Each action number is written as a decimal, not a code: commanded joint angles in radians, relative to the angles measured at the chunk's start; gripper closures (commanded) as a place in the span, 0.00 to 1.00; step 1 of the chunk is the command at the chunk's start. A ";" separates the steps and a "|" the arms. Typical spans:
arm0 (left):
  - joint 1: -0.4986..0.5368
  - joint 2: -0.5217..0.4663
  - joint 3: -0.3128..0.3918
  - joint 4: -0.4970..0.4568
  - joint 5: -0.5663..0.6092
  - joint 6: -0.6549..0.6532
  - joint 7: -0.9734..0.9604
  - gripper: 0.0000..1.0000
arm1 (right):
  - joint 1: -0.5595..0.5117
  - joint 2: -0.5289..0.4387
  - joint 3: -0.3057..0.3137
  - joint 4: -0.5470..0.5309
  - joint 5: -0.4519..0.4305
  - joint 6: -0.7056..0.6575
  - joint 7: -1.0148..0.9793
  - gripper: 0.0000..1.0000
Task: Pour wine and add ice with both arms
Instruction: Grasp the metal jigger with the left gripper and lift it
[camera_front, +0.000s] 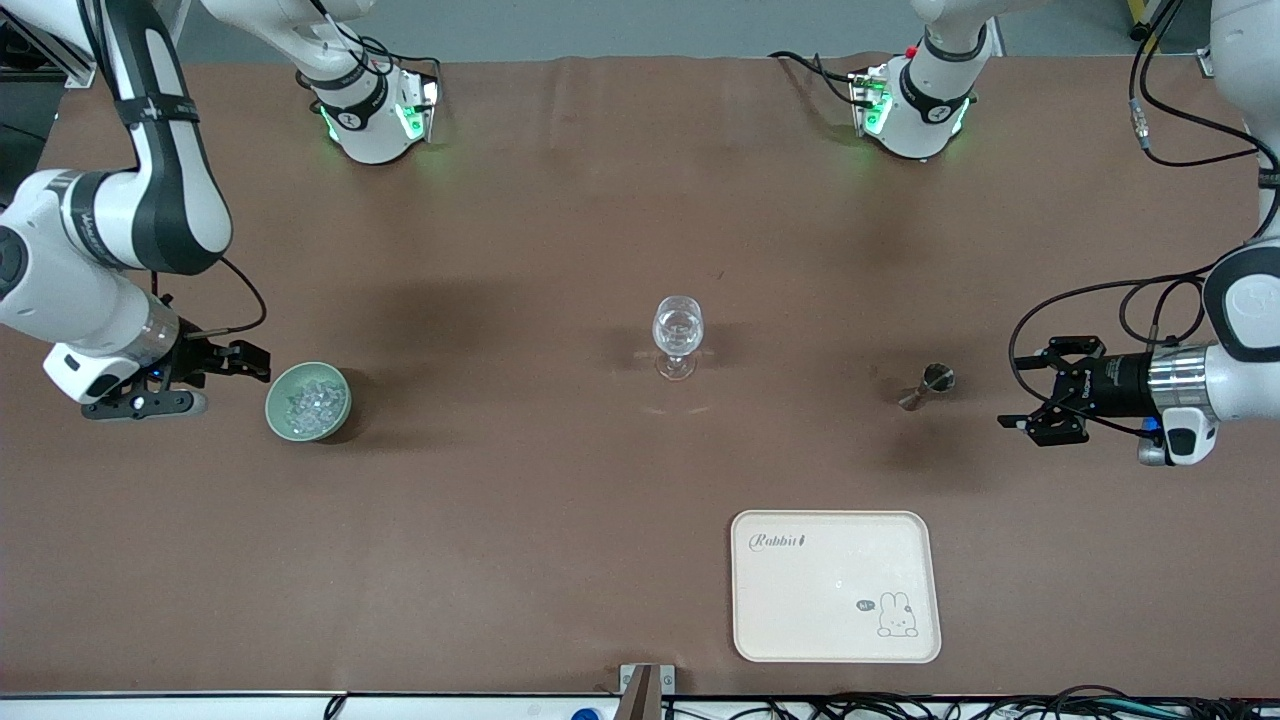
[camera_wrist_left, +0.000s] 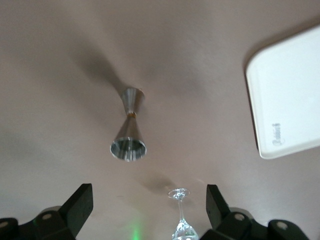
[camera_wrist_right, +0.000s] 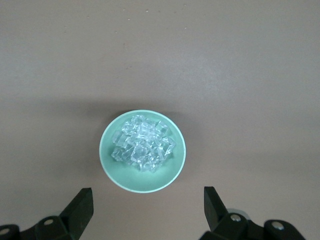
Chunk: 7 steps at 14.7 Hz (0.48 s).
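The fingers of my right gripper should next reach into the pale green bowl and close on an ice cube (camera_front: 302, 408) (camera_wrist_right: 146, 165) at the side of the heap closest to that gripper.
A clear stemmed glass (camera_front: 678, 335) stands mid-table. Toward the right arm's end, the ice (camera_front: 310, 398) is heaped in a pale green bowl (camera_front: 275, 410). My right gripper (camera_front: 250, 362) is open just beside that bowl, apart from it; the right wrist view shows the ice (camera_wrist_right: 144, 142) in the bowl (camera_wrist_right: 107, 150) ahead of the gripper (camera_wrist_right: 148, 200). A steel jigger (camera_front: 928, 385) stands toward the left arm's end, with my left gripper (camera_front: 1022, 392) open beside it and holding nothing. The left wrist view shows the jigger (camera_wrist_left: 129, 131), the glass (camera_wrist_left: 181, 215) and the gripper (camera_wrist_left: 149, 200). No wine shows.
A cream tray (camera_front: 835, 585) with a rabbit drawing lies on the brown tablecloth nearer to the front camera than the jigger; its corner (camera_wrist_left: 287, 95) shows in the left wrist view. Both arm bases stand along the table's back edge.
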 joint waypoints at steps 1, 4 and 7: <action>0.012 0.041 -0.005 -0.002 -0.024 0.007 -0.016 0.00 | -0.011 -0.004 0.007 -0.061 0.008 0.074 -0.006 0.03; 0.044 0.088 -0.006 0.001 -0.047 0.007 -0.020 0.00 | -0.009 0.055 0.007 -0.061 0.009 0.133 -0.005 0.03; 0.066 0.146 -0.005 0.006 -0.185 0.007 -0.023 0.00 | -0.003 0.116 0.007 -0.059 0.084 0.196 -0.004 0.03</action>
